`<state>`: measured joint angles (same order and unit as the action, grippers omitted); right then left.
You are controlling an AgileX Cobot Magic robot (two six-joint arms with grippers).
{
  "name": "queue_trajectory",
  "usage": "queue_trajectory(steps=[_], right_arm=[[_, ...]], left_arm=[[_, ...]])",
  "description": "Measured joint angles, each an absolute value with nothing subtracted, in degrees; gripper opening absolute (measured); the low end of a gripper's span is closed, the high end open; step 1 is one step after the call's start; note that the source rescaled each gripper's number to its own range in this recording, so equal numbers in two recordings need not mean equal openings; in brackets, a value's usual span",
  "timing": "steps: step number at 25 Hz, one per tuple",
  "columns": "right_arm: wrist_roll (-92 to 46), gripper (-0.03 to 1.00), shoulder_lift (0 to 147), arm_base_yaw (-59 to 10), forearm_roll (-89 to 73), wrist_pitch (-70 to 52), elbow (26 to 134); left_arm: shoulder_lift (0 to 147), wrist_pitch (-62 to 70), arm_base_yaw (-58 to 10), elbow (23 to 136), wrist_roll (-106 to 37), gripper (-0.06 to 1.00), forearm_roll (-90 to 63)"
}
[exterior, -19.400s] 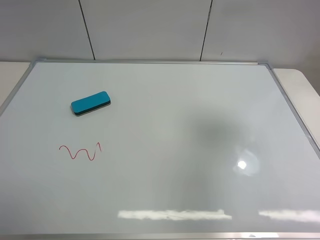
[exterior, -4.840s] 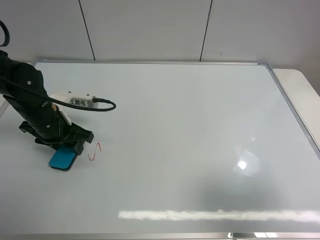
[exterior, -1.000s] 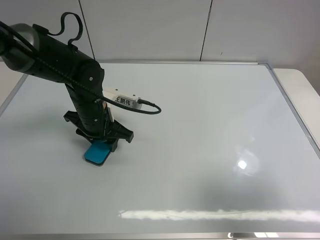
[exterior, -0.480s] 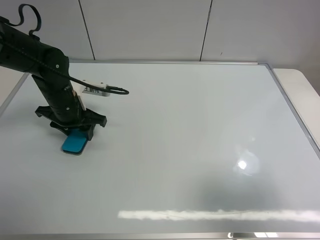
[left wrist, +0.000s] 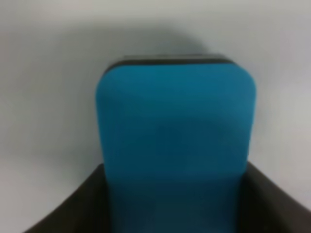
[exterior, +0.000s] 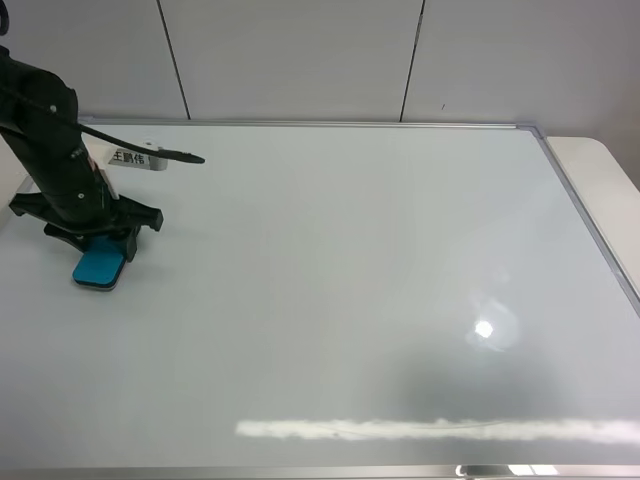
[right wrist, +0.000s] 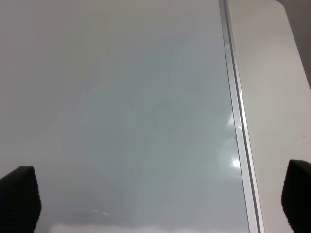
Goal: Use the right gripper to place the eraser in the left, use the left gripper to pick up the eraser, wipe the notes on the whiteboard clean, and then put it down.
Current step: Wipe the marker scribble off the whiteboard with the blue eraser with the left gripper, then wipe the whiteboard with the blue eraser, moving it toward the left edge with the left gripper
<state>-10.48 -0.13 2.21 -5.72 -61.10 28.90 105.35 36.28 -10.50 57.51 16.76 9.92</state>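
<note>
Next, I release the left gripper's turquoise eraser on the whiteboard [exterior: 130, 242] by that gripper's inner fingertip, slightly toward the wall.
The whiteboard [exterior: 350, 250] fills the exterior high view, and no red notes show on it. The turquoise eraser [exterior: 98, 267] sits flat against the board near its left edge. My left gripper [exterior: 96, 246] stands over the eraser and is shut on it. In the left wrist view the eraser [left wrist: 175, 141] fills the middle, black felt at its far end, between the black fingers [left wrist: 73, 208] of the left gripper [left wrist: 175, 206]. My right gripper [right wrist: 158, 199] is open and empty above the board [right wrist: 121, 97]; it is out of the exterior high view.
The board's silver frame [exterior: 580, 215] runs along the right side, with a pale table surface [exterior: 605, 180] beyond it. The frame [right wrist: 235, 121] also shows in the right wrist view. A grey panelled wall [exterior: 300, 50] stands behind the board.
My left arm has slid the eraser leftward and a little toward the back, from left of centre to near the board's left edge. The red squiggle seen earlier is gone.
</note>
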Motion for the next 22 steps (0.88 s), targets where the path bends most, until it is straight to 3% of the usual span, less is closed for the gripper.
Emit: queue_trajectory(steps=[9, 22], right_arm=[[-10.5, 1.00, -0.1, 2.2, -5.7, -61.1, 28.9], [-10.5, 1.00, -0.1, 2.2, -5.7, -61.1, 28.9]], left_arm=[[103.8, 44.7, -8.1, 66.3, 16.3, 0.04, 3.3], [104.2, 47.6, -8.7, 66.7, 11.7, 0.04, -0.8]])
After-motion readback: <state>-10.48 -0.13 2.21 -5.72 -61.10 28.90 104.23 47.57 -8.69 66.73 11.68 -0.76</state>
